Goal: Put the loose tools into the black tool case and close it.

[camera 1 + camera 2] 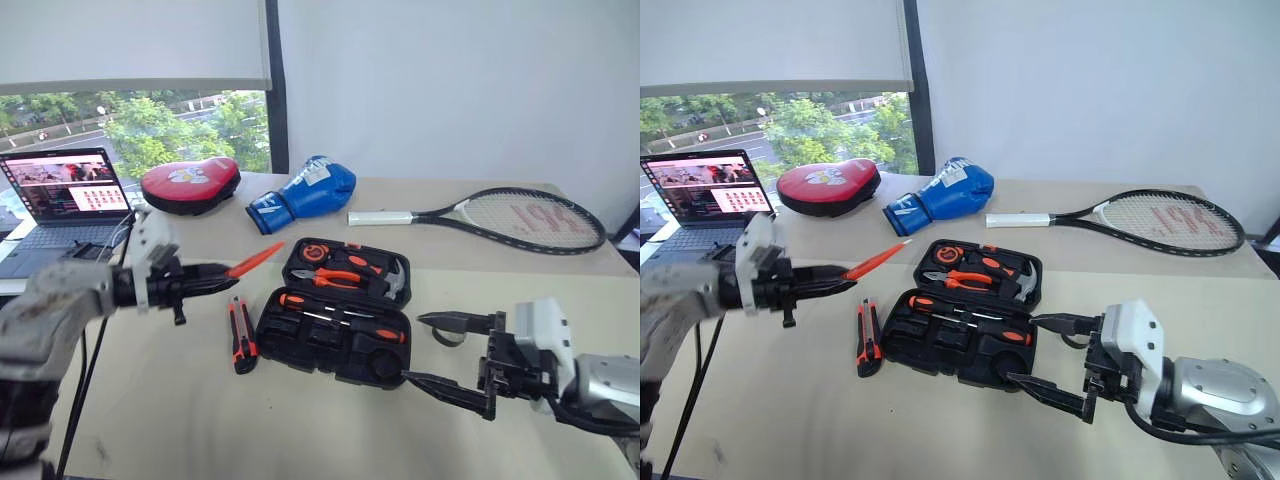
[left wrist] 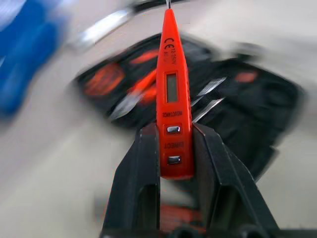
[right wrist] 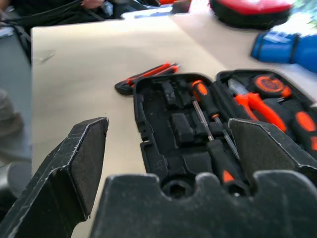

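My left gripper is to release the small orange voltage tester beside the screwdriver shafts (image 1: 306, 322) (image 2: 213, 128) that are in the near half of the black tool case.
The black tool case (image 1: 300, 345) lies open in the middle of the table. Two black-handled screwdrivers (image 1: 340, 315) rest in its near half. My left gripper (image 1: 215, 277) hovers to the left of the case, shut on the small orange voltage tester, whose tip points toward the case. In the left wrist view that voltage tester is clamped between both fingers (image 2: 138, 183). The orange-black utility knife (image 1: 240, 335) lies on the table beside the case's left edge. My right gripper (image 1: 413, 348) stands open at the case's right end, holding nothing. The right wrist view looks along the case (image 3: 148, 148).
Orange-handled pliers (image 1: 335, 277) and a hammer (image 1: 393, 280) sit in the case's far half. Behind it lie a blue boxing glove (image 1: 305, 190), a red pad (image 1: 190, 183) and a tennis racket (image 1: 520, 215). A laptop (image 1: 65, 195) stands at the far left.
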Controlling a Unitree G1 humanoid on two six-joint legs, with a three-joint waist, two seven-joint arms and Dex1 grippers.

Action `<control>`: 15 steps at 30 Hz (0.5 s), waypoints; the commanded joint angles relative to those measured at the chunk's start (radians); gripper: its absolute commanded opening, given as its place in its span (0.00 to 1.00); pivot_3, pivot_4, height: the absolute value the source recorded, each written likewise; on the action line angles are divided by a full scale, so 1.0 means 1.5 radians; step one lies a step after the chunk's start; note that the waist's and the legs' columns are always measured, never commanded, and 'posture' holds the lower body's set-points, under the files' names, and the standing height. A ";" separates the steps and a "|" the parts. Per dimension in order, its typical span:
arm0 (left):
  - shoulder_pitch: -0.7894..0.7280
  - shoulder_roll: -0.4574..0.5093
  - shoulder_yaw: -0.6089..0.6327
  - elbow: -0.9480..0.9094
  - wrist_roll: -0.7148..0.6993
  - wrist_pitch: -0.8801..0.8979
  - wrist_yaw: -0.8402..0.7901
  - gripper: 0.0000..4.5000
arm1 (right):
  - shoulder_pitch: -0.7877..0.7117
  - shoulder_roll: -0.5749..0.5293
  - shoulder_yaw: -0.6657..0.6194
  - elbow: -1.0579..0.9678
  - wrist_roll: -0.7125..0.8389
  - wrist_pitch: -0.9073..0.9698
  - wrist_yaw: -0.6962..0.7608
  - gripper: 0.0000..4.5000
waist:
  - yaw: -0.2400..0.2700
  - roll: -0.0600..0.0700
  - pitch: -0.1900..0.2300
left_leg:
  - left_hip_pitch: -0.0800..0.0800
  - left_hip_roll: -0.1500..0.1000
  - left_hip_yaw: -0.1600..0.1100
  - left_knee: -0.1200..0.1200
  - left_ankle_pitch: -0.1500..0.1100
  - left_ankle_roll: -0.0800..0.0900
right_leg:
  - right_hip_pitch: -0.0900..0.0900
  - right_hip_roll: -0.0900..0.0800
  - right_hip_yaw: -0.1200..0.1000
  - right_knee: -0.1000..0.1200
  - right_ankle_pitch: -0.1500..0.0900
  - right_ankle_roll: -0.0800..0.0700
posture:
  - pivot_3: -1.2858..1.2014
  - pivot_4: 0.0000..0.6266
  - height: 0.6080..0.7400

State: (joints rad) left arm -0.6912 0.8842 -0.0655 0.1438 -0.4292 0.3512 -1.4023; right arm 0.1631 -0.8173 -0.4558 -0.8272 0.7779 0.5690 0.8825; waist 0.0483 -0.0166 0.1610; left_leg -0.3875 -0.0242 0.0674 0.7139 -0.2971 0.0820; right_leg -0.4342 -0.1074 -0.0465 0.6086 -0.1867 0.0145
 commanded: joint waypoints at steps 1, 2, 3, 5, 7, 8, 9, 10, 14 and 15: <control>-0.104 -0.066 -0.098 0.174 0.094 -0.126 -0.109 0.11 | 0.036 0.001 -0.062 -0.051 0.024 -0.010 -0.017 1.00 | -0.006 -0.002 0.001 | 0.000 0.000 0.000 0.001 0.000 0.000 | 0.000 0.000 0.000 0.000 0.002 0.003 | 0.52 0.24 1.00; -0.126 -0.081 -0.106 0.208 0.105 -0.142 -0.123 0.11 | 0.043 0.000 -0.067 -0.057 0.028 -0.008 -0.022 1.00 | -0.008 -0.004 0.002 | -0.001 0.000 0.000 0.001 0.000 0.001 | 0.000 0.000 0.000 0.000 0.003 0.006 | 0.52 0.24 1.00; -0.159 -0.105 -0.140 0.255 0.126 -0.178 -0.134 0.11 | 0.063 0.005 -0.088 -0.076 0.038 -0.003 -0.034 1.00 | -0.010 -0.006 0.003 | -0.001 0.000 0.000 0.001 0.000 0.001 | -0.001 0.000 0.001 0.000 0.003 0.006 | 0.52 0.24 1.00; -0.205 -0.139 -0.199 0.332 0.159 -0.257 -0.141 0.11 | 0.099 0.012 -0.121 -0.109 0.054 0.004 -0.059 1.00 | -0.009 -0.006 0.003 | -0.004 0.000 0.000 0.002 0.000 0.001 | -0.003 0.001 0.000 0.000 0.004 0.007 | 0.52 0.24 1.00; -0.236 -0.168 -0.216 0.394 0.186 -0.302 -0.141 0.11 | 0.126 0.015 -0.139 -0.132 0.062 0.004 -0.076 1.00 | -0.007 -0.006 0.003 | -0.005 0.000 -0.001 0.004 0.000 0.001 | -0.003 0.001 0.000 0.000 0.004 0.008 | 0.52 0.24 1.00; -0.245 -0.178 -0.224 0.412 0.191 -0.314 -0.141 0.11 | 0.139 0.016 -0.143 -0.140 0.065 0.000 -0.083 1.00 | -0.008 -0.006 0.003 | -0.005 0.000 -0.001 0.004 0.000 0.001 | -0.003 0.001 0.000 0.000 0.003 0.009 | 0.52 0.24 1.00; -0.251 -0.184 -0.233 0.425 0.193 -0.324 -0.141 0.11 | 0.151 0.015 -0.145 -0.144 0.068 -0.005 -0.091 1.00 | -0.010 -0.006 0.003 | -0.006 0.000 -0.001 0.004 0.000 0.001 | -0.003 0.001 0.000 0.000 0.003 0.009 | 0.52 0.24 1.00; -0.255 -0.190 -0.245 0.435 0.198 -0.343 -0.141 0.11 | 0.166 0.014 -0.145 -0.146 0.067 -0.016 -0.098 1.00 | -0.010 -0.006 0.003 | -0.006 0.000 0.000 0.005 -0.002 0.003 | -0.003 0.000 0.001 0.000 0.004 0.009 | 0.52 0.24 1.00; -0.272 -0.198 -0.263 0.497 0.223 -0.418 -0.141 0.11 | 0.203 -0.001 -0.138 -0.147 0.076 -0.057 -0.127 1.00 | -0.012 -0.006 0.003 | -0.008 0.000 -0.001 0.009 -0.005 0.009 | -0.004 -0.001 0.001 0.000 0.004 0.012 | 0.52 0.24 1.00; -0.275 -0.198 -0.267 0.507 0.221 -0.423 -0.141 0.11 | 0.211 -0.005 -0.137 -0.147 0.078 -0.065 -0.133 1.00 | -0.013 -0.007 0.003 | -0.008 0.000 -0.001 0.010 -0.006 0.009 | -0.003 -0.001 0.001 0.000 0.004 0.012 | 0.52 0.24 1.00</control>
State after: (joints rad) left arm -1.0577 0.5823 -0.4620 0.8775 -0.1020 -0.2402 -1.6101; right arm 0.4644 -0.8102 -0.6424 -1.0228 0.8703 0.5246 0.7079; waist 0.0294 -0.0265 0.1659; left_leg -0.4004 -0.0243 0.0665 0.7295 -0.3069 0.0983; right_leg -0.4394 -0.1096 -0.0451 0.6078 -0.1805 0.0329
